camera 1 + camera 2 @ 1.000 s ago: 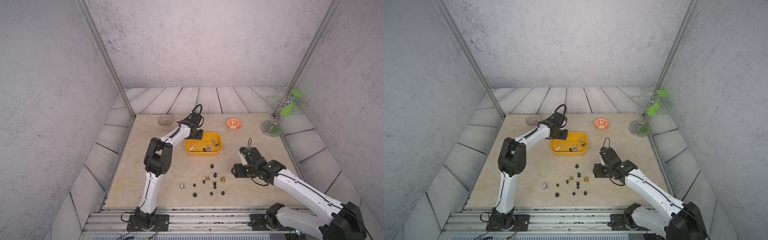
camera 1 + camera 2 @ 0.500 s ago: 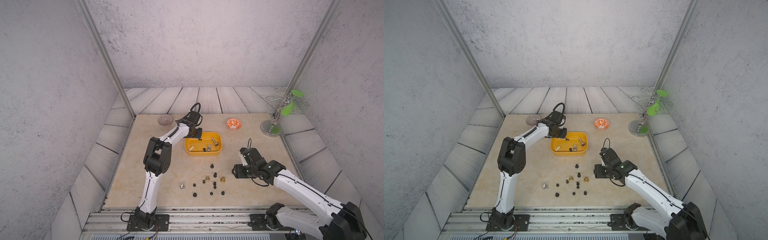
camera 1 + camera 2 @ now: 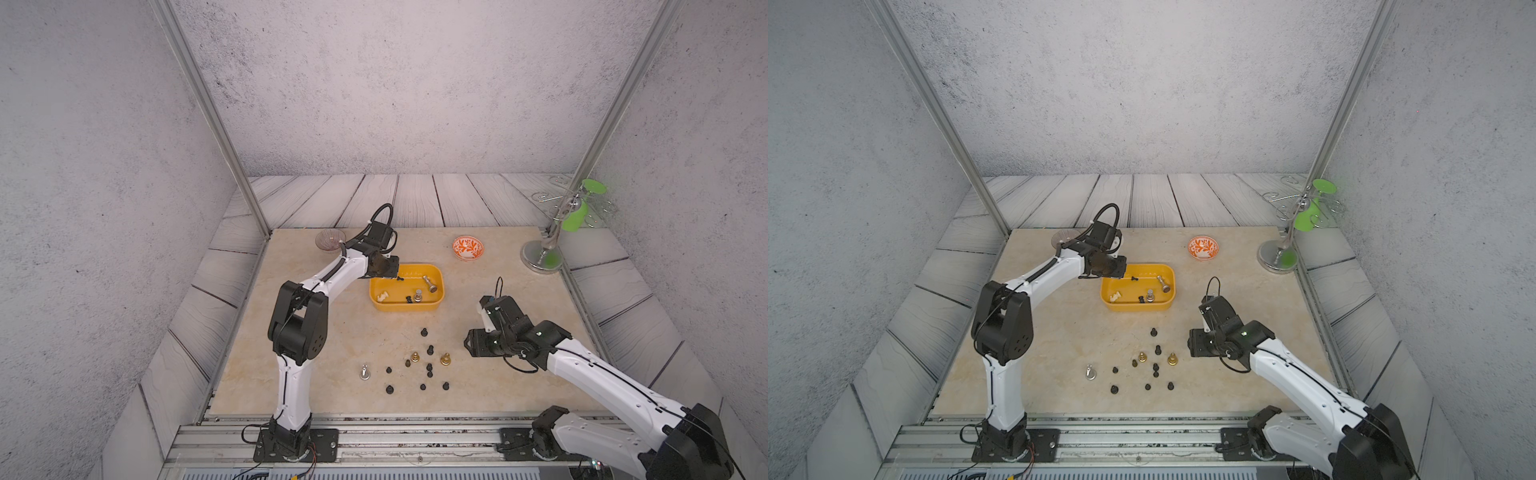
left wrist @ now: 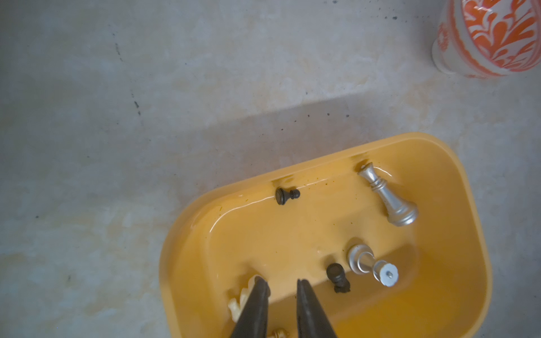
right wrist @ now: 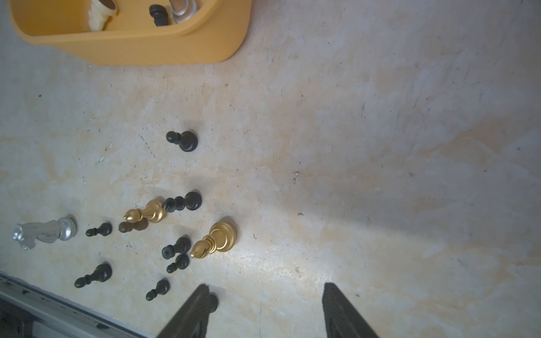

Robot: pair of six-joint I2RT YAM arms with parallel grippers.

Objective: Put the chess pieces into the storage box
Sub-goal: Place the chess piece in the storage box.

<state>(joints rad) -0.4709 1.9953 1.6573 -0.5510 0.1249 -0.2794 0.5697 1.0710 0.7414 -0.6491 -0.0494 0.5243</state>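
The gold chess piece nearest my right gripper stands farther from the silver piece than the other. My right gripper should close on the top of the gold chess piece [image 3: 444,356] [image 5: 202,247].
The yellow-orange storage box [image 3: 405,306] [image 3: 1136,306] stands mid-table. It holds several chess pieces: a black pawn [image 4: 287,195], two silver ones [image 4: 388,196] [image 4: 370,263], another black one [image 4: 338,276] and a cream one [image 4: 238,298]. My left gripper [image 3: 392,272] [image 4: 282,283] hangs over the box's far left corner, its jaws a little open with nothing between them. More pieces stand on the table in front of the box: several black, two gold [image 5: 216,240] [image 5: 146,213] and a silver one [image 5: 44,232]. My right gripper [image 3: 469,345] [image 5: 267,288] hovers part open and empty to their right.
An orange-patterned bowl [image 3: 468,247] sits behind the box on the right and a clear glass bowl [image 3: 329,240] behind my left arm. A metal stand with a green part [image 3: 542,257] occupies the far right corner. A metal rail [image 3: 374,419] runs along the front edge.
My left gripper's jaws have parted a little and the gripper has drifted slightly toward the box's left end. The right arm has not moved.
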